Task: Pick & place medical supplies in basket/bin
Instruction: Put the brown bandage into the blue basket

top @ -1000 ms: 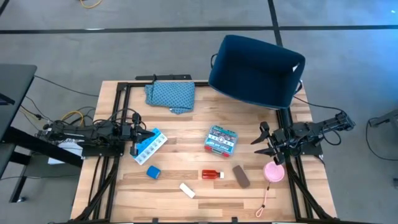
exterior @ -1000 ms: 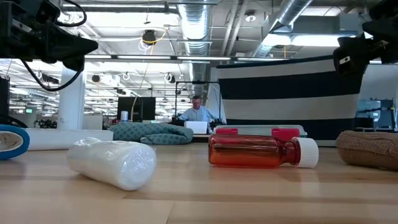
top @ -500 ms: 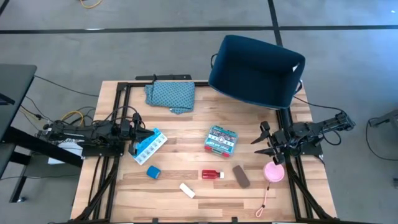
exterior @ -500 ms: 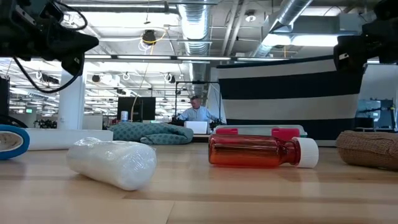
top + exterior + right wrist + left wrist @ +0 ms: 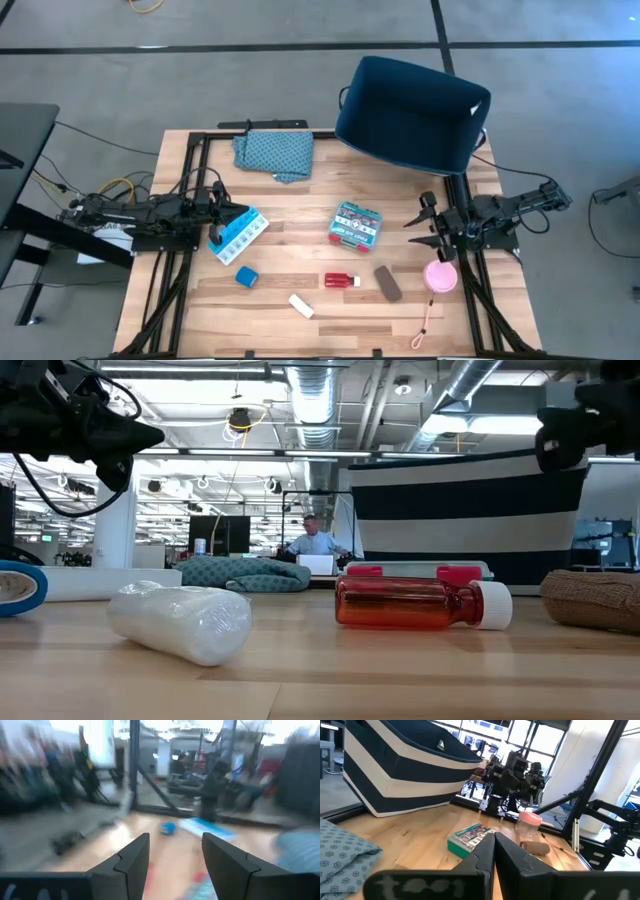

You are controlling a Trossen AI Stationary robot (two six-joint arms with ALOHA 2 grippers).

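Observation:
I should next move my right gripper to the brown oblong beside the red white-capped bottle and close it on the oblong's near end (image 5: 392,292).
The blue-white pill organizer (image 5: 242,234), blue cube (image 5: 246,276), white tube (image 5: 301,306), red white-capped bottle (image 5: 341,281), brown oblong (image 5: 388,283), teal-red flat box (image 5: 356,224) and pink-lidded jar (image 5: 440,276) all rest on the wooden table. The navy striped bin (image 5: 410,112) stands at the far right corner. My left gripper (image 5: 220,222) is shut (image 5: 494,840) and hangs in the air over the organizer's left end. My right gripper (image 5: 422,222) is open (image 5: 175,850), raised above the table between the flat box and the pink-lidded jar.
A teal patterned folded cloth (image 5: 274,153) lies at the far edge, left of the bin. A thin pink cord (image 5: 428,322) trails from the pink-lidded jar toward the near edge. Black frame rails (image 5: 190,180) run along both table sides. A person (image 5: 316,543) sits in the room beyond.
My right gripper has risen slightly while staying open. The items on the table have kept their places.

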